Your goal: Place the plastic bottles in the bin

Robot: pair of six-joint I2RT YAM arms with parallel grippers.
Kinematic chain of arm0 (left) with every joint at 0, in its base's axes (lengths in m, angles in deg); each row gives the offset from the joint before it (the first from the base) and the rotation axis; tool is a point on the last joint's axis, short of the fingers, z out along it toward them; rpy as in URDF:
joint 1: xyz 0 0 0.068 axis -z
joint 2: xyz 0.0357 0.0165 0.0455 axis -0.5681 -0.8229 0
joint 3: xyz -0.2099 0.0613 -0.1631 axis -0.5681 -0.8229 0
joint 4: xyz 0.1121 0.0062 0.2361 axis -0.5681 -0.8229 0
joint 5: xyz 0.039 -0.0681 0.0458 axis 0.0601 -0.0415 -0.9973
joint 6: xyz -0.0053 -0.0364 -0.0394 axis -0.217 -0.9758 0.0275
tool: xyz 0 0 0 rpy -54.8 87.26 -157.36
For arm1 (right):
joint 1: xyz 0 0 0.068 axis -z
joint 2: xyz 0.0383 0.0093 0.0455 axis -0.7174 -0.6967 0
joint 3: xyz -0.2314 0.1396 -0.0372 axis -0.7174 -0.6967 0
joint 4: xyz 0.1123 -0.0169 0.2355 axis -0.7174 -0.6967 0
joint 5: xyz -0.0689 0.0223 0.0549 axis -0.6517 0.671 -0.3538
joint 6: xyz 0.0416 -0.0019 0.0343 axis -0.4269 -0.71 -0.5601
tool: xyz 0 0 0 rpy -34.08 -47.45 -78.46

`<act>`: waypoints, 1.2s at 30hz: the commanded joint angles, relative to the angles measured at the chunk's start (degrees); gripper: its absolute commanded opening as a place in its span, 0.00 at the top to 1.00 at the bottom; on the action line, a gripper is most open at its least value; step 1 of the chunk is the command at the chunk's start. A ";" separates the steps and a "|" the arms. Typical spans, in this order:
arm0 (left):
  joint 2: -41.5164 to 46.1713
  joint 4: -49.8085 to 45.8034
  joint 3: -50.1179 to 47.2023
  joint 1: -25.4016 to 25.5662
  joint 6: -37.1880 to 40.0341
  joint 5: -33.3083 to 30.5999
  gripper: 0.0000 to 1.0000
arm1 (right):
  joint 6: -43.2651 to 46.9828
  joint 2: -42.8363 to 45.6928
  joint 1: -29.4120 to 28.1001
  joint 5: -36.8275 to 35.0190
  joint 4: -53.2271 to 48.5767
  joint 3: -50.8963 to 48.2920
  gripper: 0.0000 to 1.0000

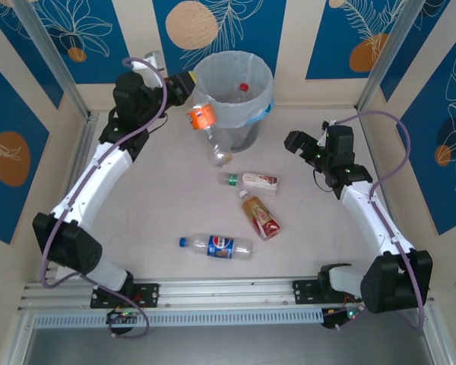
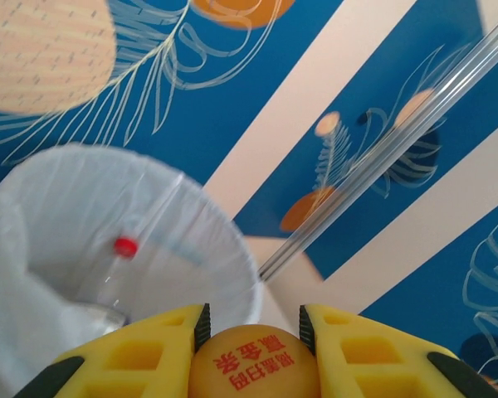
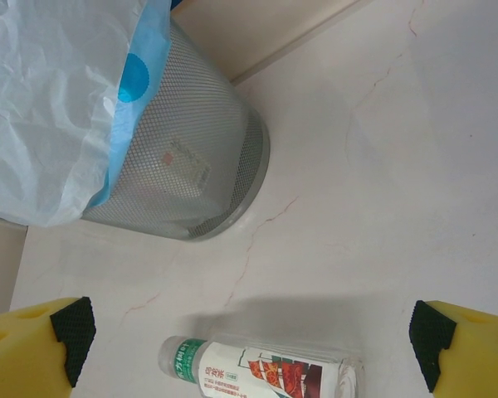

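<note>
I need to release the orange-labelled plastic bottle, now at the bin's rim, from my left gripper inside the bin (image 1: 218, 92) beside the red-capped bottle.
My left gripper (image 1: 190, 99) is shut on an orange-labelled plastic bottle (image 1: 202, 115) at the left rim of the bin (image 1: 258, 72); the clear body slants down outside the bin's wall. In the left wrist view the yellow fingers (image 2: 149, 348) clamp the orange bottle (image 2: 253, 365), with the lined bin (image 2: 33, 240) ahead and a red-capped bottle (image 2: 124, 246) inside it. On the table lie a green-capped bottle (image 1: 252, 180), a whitish-capped one (image 1: 261, 215) and a blue-labelled one (image 1: 219, 246). My right gripper (image 1: 300, 144) hangs open right of the bin, above the green-capped bottle (image 3: 266, 373).
The mesh bin (image 3: 191, 166) stands at the back centre against the patterned wall. Metal frame posts (image 1: 49, 57) flank the table's back corners. A rail (image 1: 228, 293) with both arm bases runs along the near edge.
</note>
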 commanded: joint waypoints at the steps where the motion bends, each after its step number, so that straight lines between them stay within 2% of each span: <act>1: -4.15 4.91 5.56 -0.41 -4.56 1.53 1.00 | 0.30 2.01 0.32 0.09 0.21 -1.07 0.00; 11: -18.39 12.59 23.00 -0.19 -11.19 -3.14 1.00 | 0.57 5.19 0.66 -0.60 -0.76 -2.45 0.00; 18: -29.55 8.55 42.88 -0.28 -12.05 -6.53 1.00 | 1.09 7.80 1.00 -1.16 -2.08 -3.98 0.00; 24: -36.04 7.08 50.78 0.12 -6.37 -14.12 1.00 | 1.14 9.78 1.62 -1.30 -2.38 -5.47 0.00; 29: -40.93 4.67 55.61 0.29 -1.73 -15.40 1.00 | 1.61 10.83 2.03 -1.49 -3.09 -5.64 0.00; 36: -43.41 -1.05 56.66 1.08 9.61 -18.82 1.00 | 1.18 11.11 2.24 -1.05 -3.40 -6.00 0.00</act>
